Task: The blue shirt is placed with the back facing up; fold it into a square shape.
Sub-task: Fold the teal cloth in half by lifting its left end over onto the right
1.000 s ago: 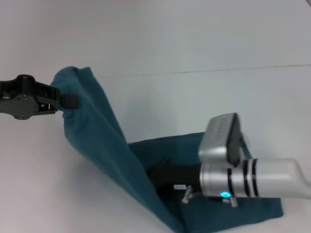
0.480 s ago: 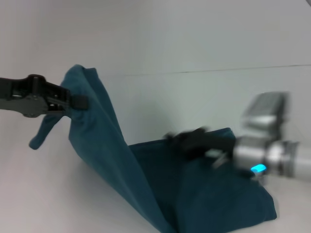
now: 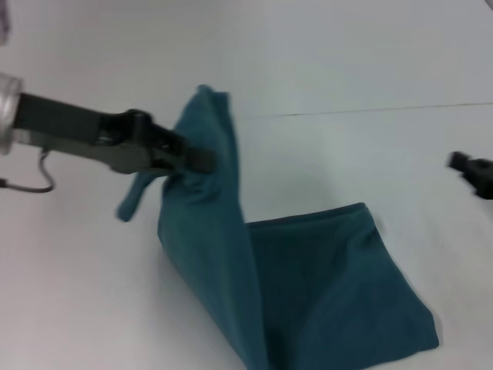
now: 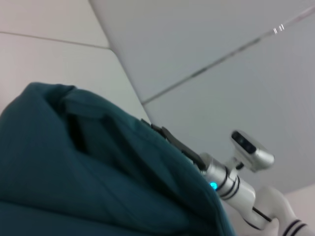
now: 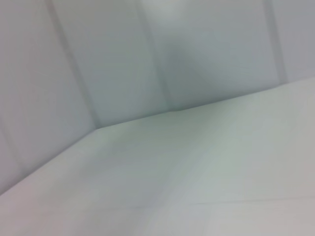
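Next, my left gripper releases the lifted fold on the far corner of the blue shirt's flat part (image 3: pixel 370 220). The fold is now held above the table.
The blue shirt (image 3: pixel 308 293) is a dark teal-blue cloth on the white table. Its right part lies flat near the front. Its left part is lifted into a tall fold. My left gripper (image 3: pixel 192 158) is shut on the top of that lifted fold and holds it above the table. The shirt also fills the lower half of the left wrist view (image 4: pixel 98 182). My right gripper (image 3: pixel 471 171) is at the right edge of the head view, clear of the shirt and blurred. The right arm also shows in the left wrist view (image 4: pixel 231 179). The right wrist view shows only table and wall.
The white table (image 3: pixel 347 69) runs under and around the shirt. A thin seam line (image 3: pixel 362 112) crosses it behind the shirt.
My left gripper has carried the lifted edge of the shirt to the right and a little up. My right gripper has let go of the shirt and pulled back to the right edge.
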